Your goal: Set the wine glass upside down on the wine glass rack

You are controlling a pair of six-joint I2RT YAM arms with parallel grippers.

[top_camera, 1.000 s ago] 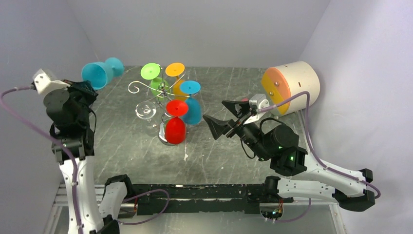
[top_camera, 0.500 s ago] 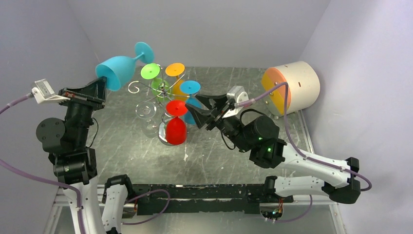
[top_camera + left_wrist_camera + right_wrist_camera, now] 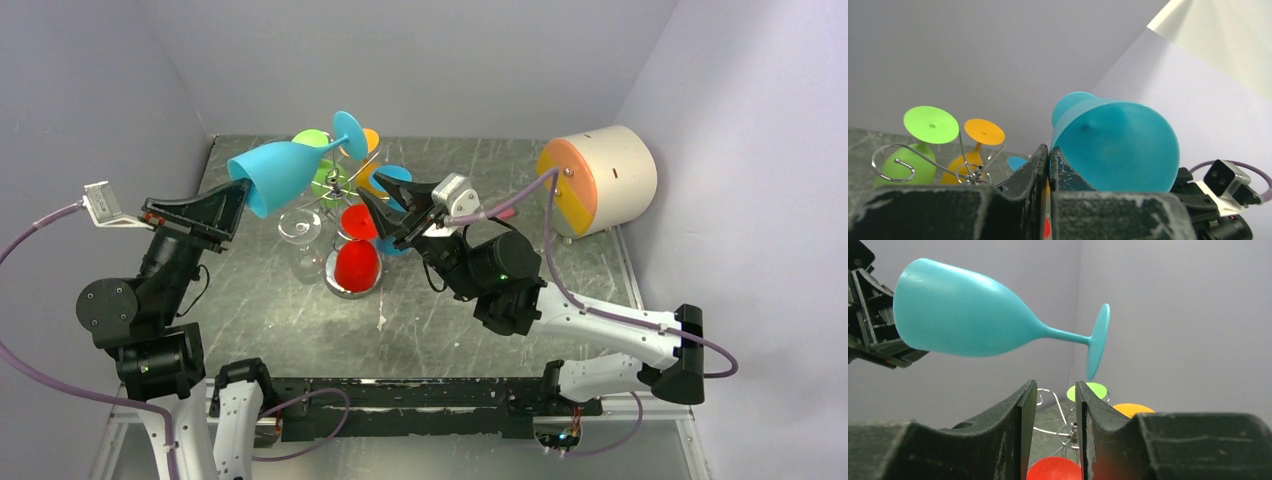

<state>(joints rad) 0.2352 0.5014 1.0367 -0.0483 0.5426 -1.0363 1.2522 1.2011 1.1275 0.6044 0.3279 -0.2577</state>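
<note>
The left gripper is holding the wine glass on its side by its rim, so the right gripper needs to grasp the wine glass's foot [image 3: 351,134] to turn it upside down.
A teal wine glass [image 3: 290,172] hangs on its side above the wine glass rack [image 3: 337,190], foot [image 3: 350,135] pointing to the far right. My left gripper [image 3: 243,195] is shut on its rim. In the left wrist view the teal bowl [image 3: 1118,145] fills the right side by the closed fingertips [image 3: 1049,149]. The right gripper [image 3: 372,190] sits just right of the rack top, below the glass's stem. Its jaws [image 3: 1055,387] stand a narrow gap apart with nothing between them, and the glass [image 3: 963,320] shows above them.
On the rack hang upside-down glasses: green [image 3: 320,178], orange [image 3: 370,142], blue [image 3: 392,178], red [image 3: 357,262] and a clear one [image 3: 300,230]. A cream cylinder with an orange end [image 3: 600,175] lies at the back right. Walls close in the left, back and right.
The left arm has swung the teal glass rightward over the rack. The right arm has moved left to the rack top and its jaws have narrowed.
</note>
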